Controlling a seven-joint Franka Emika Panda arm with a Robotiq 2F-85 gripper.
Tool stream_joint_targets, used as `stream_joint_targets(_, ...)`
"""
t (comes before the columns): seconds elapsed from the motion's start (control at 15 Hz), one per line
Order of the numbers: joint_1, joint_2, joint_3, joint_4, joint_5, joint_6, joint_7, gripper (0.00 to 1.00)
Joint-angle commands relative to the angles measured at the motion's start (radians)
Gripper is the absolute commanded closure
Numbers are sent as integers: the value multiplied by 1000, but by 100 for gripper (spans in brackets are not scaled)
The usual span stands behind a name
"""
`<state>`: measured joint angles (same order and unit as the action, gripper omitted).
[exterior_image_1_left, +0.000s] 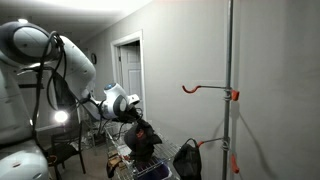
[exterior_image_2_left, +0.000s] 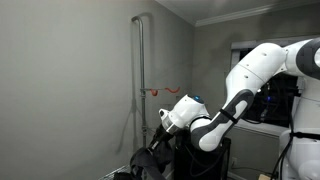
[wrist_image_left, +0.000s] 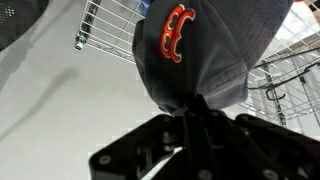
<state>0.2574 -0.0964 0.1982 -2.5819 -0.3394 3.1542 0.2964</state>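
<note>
Next, I let go of the dark cap on top of the wire basket (exterior_image_1_left: 145, 144) (wrist_image_left: 195, 55), along the basket's edge by the grey wall.
In the wrist view a dark grey cap (wrist_image_left: 195, 50) with an orange embroidered emblem hangs in front of my gripper (wrist_image_left: 190, 108). The jaws are shut on the cap's lower edge, which is pinched between them. In both exterior views the gripper (exterior_image_1_left: 132, 113) (exterior_image_2_left: 160, 135) holds the dark cap (exterior_image_1_left: 143, 138) just above a wire basket (exterior_image_1_left: 150, 166). A tall metal pole (exterior_image_1_left: 229, 80) with orange hooks (exterior_image_1_left: 192, 89) stands against the wall, away from the gripper. Another dark item (exterior_image_1_left: 187, 158) hangs off the lower hook.
A wire basket (wrist_image_left: 110, 25) lies below the cap, with more wire grid (wrist_image_left: 290, 70) at the right. A white door (exterior_image_1_left: 128, 70) and a bright lamp (exterior_image_1_left: 60, 117) are behind the arm. The pole (exterior_image_2_left: 139, 85) rises beside the grey wall.
</note>
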Motion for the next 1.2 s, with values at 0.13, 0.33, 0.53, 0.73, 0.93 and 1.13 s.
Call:
stream_joint_targets(0.13,-75,72,7,134,-245,45,44,96)
stream_joint_targets(0.33,-97,89,3,207,-369,78,99,96)
stream_joint_targets(0.53,-102,119,6,277,-439,97,187,96)
stream_joint_targets(0.73,-68,153,-4,337,-497,43,301,96)
stream_joint_targets(0.93,-16,178,-58,410,-711,-41,502,96)
stream_joint_targets(1.13,58,205,-71,451,-959,-223,728,96)
